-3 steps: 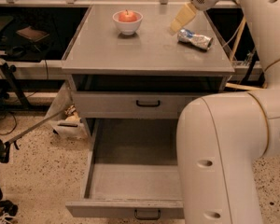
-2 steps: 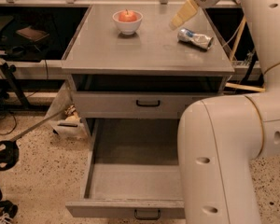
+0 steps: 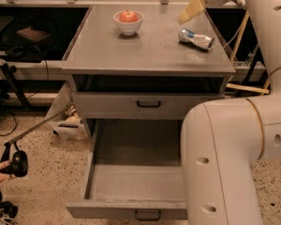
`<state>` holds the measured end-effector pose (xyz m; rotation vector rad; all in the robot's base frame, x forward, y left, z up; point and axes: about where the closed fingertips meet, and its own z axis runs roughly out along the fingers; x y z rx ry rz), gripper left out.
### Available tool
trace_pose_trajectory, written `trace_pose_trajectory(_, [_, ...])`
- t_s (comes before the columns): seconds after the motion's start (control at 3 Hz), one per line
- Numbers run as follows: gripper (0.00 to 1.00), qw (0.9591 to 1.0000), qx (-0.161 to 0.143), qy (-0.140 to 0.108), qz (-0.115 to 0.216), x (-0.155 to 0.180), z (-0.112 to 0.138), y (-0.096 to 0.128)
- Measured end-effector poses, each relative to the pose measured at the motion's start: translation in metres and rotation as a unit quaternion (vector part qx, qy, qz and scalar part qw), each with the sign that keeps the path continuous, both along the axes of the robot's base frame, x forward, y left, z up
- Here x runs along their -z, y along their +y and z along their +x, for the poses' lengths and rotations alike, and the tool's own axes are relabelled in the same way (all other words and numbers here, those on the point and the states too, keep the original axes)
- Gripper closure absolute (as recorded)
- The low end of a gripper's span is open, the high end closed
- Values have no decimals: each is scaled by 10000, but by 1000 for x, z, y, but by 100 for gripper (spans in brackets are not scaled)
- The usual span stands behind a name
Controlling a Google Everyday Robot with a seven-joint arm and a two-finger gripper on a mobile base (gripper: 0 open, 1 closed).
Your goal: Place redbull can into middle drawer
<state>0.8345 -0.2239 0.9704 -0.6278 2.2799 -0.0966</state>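
Note:
The robot's gripper needs to next move down to the middle of the redbull can's body [image 3: 196, 39] on the cabinet top and close there.
The redbull can [image 3: 195, 39], silver and blue and dented, lies on its side at the right rear of the grey cabinet top [image 3: 145, 50]. My gripper [image 3: 189, 11] hangs above the cabinet top, just up and left of the can, apart from it and holding nothing. The middle drawer [image 3: 131, 184] is pulled wide open below, its grey box empty and its dark handle [image 3: 147, 214] at the front edge. My large white arm [image 3: 225, 163] covers the drawer's right part.
A white bowl with a red apple [image 3: 128, 21] stands at the rear middle of the top. The upper drawer front [image 3: 148, 104] is closed. A person's hand with a dark object on a stick [image 3: 14, 163] is at the left, over the speckled floor.
My gripper has risen a little and drifted right, away from the cabinet top. The dark object at the left has moved slightly down and right. The can has not moved.

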Motion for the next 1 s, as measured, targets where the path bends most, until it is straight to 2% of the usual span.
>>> trace_pose_trajectory(0.33, [0,9962,208,833,-143,46,-19,-9])
trace_pose_trajectory(0.67, [0,9910,389,1270,-140,77,-27,-18])
trace_pose_trajectory(1.0, [0,9911,379,1273,-107,80,-26,-18])
